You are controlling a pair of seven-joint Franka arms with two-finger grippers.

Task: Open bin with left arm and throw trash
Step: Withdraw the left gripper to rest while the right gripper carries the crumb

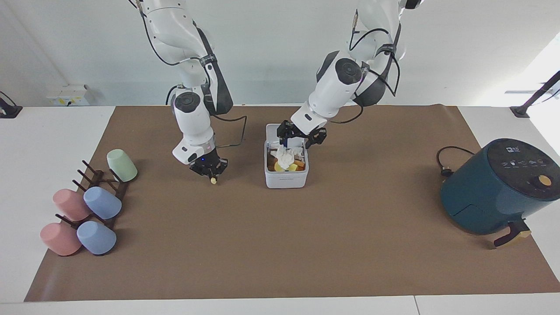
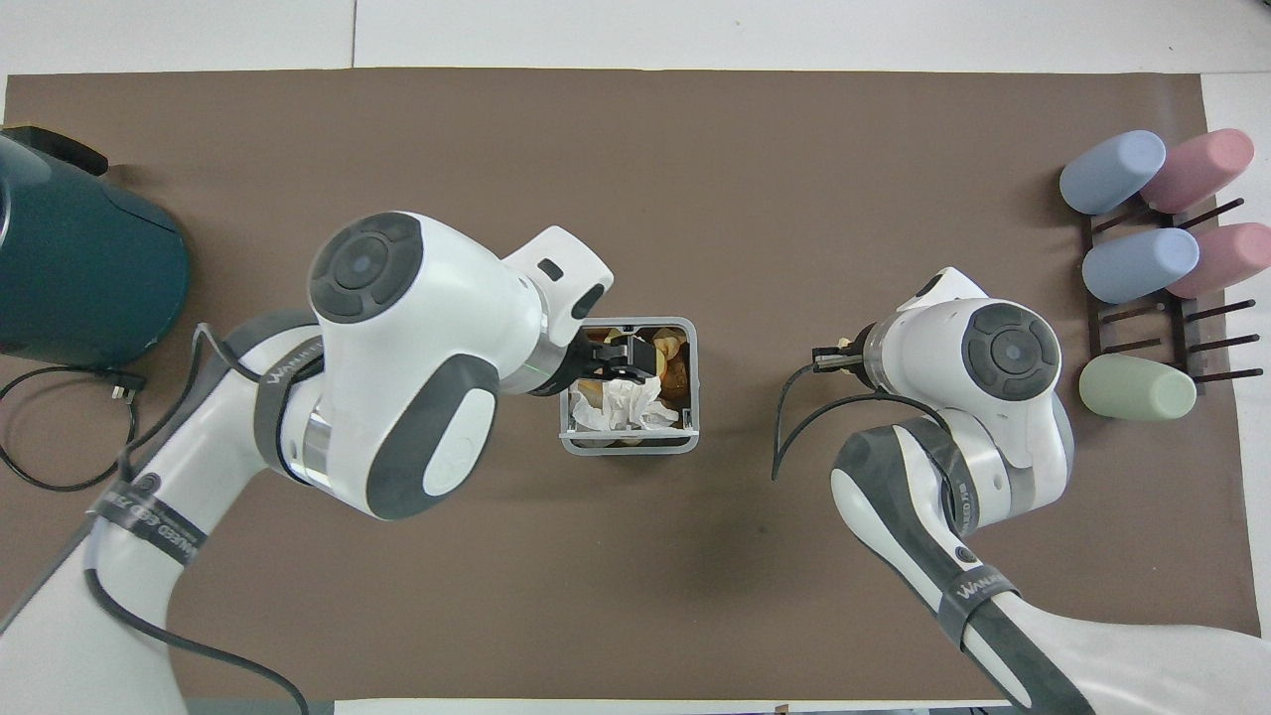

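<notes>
My right gripper is going to drop the pale yellow lump in the open white bin (image 2: 621, 348) beside the wrinkly white tissue.
The white bin (image 1: 286, 180) stands open mid-table, its lid upright on the side nearer to the robots. The wrinkly white tissue (image 1: 285, 158) lies in it on top of yellow and orange pieces; it also shows in the overhead view (image 2: 622, 403). My left gripper (image 1: 302, 138) hangs open and empty just over the bin (image 2: 628, 447). My right gripper (image 1: 211, 171) is shut on a small pale yellow lump (image 1: 213, 180), low over the mat beside the bin, toward the right arm's end. In the overhead view that lump shows as a small bit at the right gripper's fingertips.
A dark teal air fryer (image 1: 494, 188) with its cable (image 1: 446, 162) stands at the left arm's end. A rack with several pastel cups (image 1: 87, 205) sits at the right arm's end. A brown mat (image 1: 280, 245) covers the table.
</notes>
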